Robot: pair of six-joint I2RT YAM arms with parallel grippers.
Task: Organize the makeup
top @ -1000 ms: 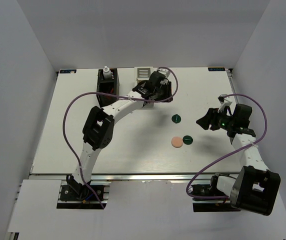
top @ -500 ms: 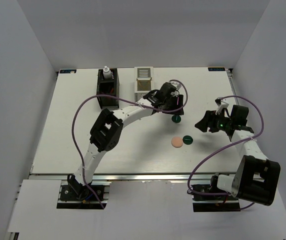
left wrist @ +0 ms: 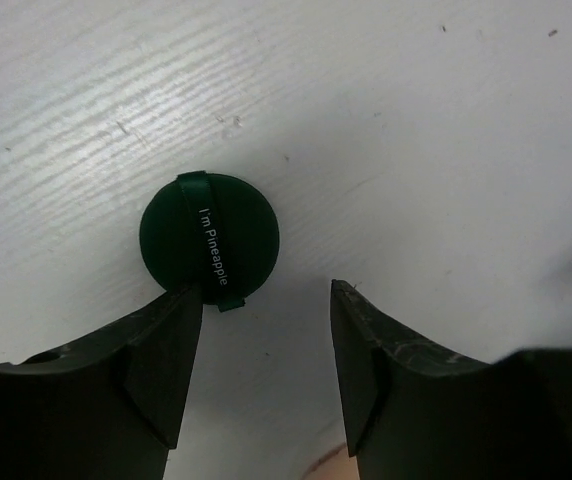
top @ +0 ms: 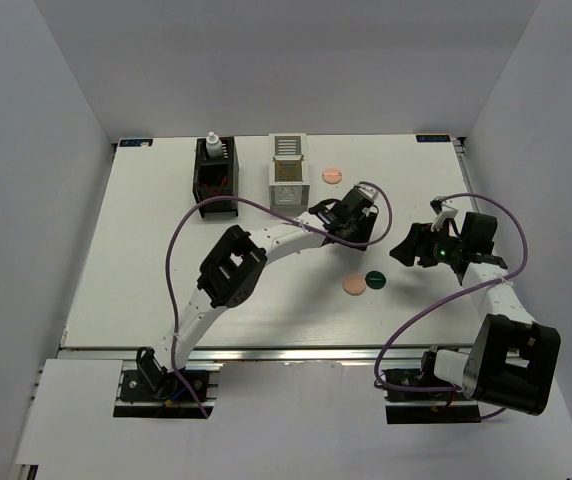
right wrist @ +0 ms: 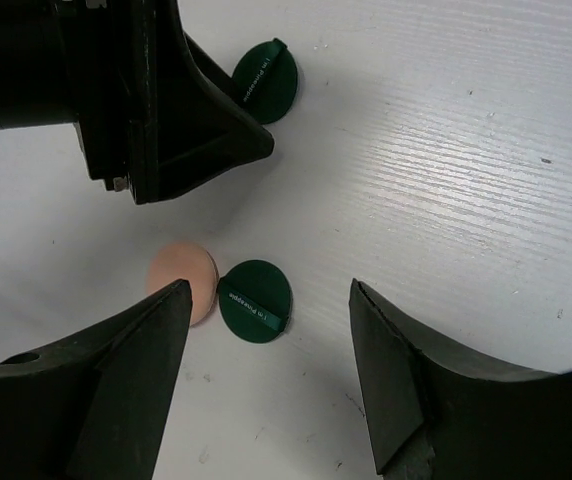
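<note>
The dark-green disc's edge (top: 382, 279) (right wrist: 275, 318), on the side facing away from the peach disc it touches, should be gripped next by my right gripper.
My left gripper (top: 358, 226) is open and empty, low over the table. In the left wrist view (left wrist: 266, 300) a dark-green disc (left wrist: 209, 238) lies just ahead of the left fingertip. From above that disc is hidden under the gripper. My right gripper (top: 407, 245) is open and empty. In its wrist view (right wrist: 268, 292) a second dark-green disc (right wrist: 255, 300) touches a peach disc (right wrist: 183, 280) below the jaws. These two lie right of centre (top: 374, 279) (top: 353, 285), towards the front of the table. Another peach disc (top: 333, 176) lies by the white slatted box (top: 287, 172). A small white bottle (top: 211, 146) stands in the black slatted box (top: 214, 182).
The left arm's fingers (right wrist: 186, 110) fill the upper left of the right wrist view, with the first green disc (right wrist: 265, 80) beside them. Purple cables loop over both arms. White walls close in the table at the left, back and right.
My left gripper has moved from the white slatted box rightward and nearer, over the lone green disc. A peach disc now shows beside the white box. The right gripper has barely moved.
</note>
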